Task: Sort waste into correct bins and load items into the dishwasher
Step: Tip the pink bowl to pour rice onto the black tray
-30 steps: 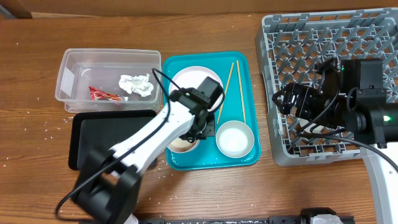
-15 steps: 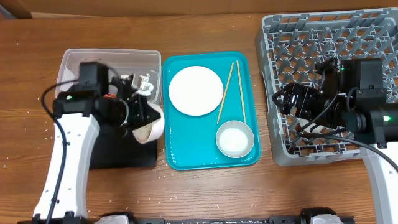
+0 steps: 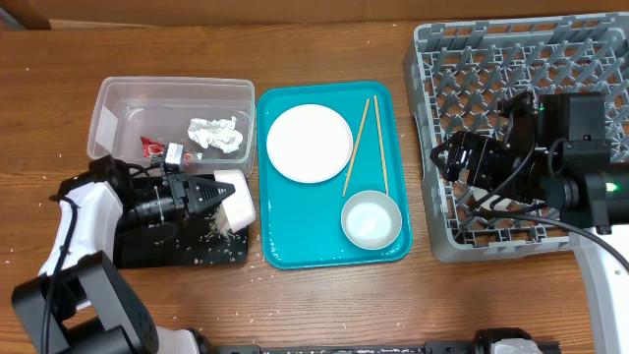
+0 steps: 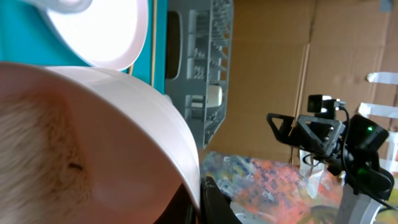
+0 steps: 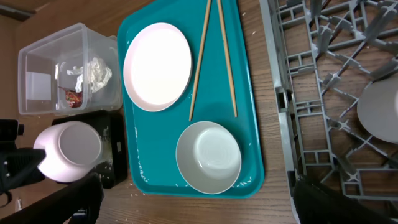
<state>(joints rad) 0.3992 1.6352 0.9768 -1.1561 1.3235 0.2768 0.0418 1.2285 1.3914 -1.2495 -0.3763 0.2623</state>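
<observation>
Next, my left gripper lets go of the white cup on the teal tray (image 3: pixel 293 209), next to the pale bowl and near the white plate.
My left gripper (image 3: pixel 218 192) is shut on the rim of a white cup (image 3: pixel 236 200), tipped on its side over the black tray (image 3: pixel 182 254). Rice grains (image 3: pixel 210 232) lie scattered on that tray. In the left wrist view the cup (image 4: pixel 93 137) fills the lower left of the frame, pinched at my fingers (image 4: pixel 200 199). The clear tub (image 3: pixel 108 108) holds the red wrapper (image 3: pixel 155 148) and the tissue wad (image 3: pixel 216 134). The teal tray (image 3: pixel 388 98) holds a white plate (image 3: pixel 310 144), two chopsticks (image 3: pixel 360 146) and a pale bowl (image 3: pixel 371 218). My right gripper (image 3: pixel 447 162) is open and empty over the grey rack (image 3: pixel 511 54).
A second white cup (image 5: pixel 380 106) sits in the rack at the right of the right wrist view. Loose rice grains lie on the wood near the black tray (image 5: pixel 112 174) and along the teal tray's front edge (image 5: pixel 186 190).
My left gripper took the cup off the teal tray, carried it left over the black tray and tipped it; rice now lies on the black tray. The right arm has not moved.
</observation>
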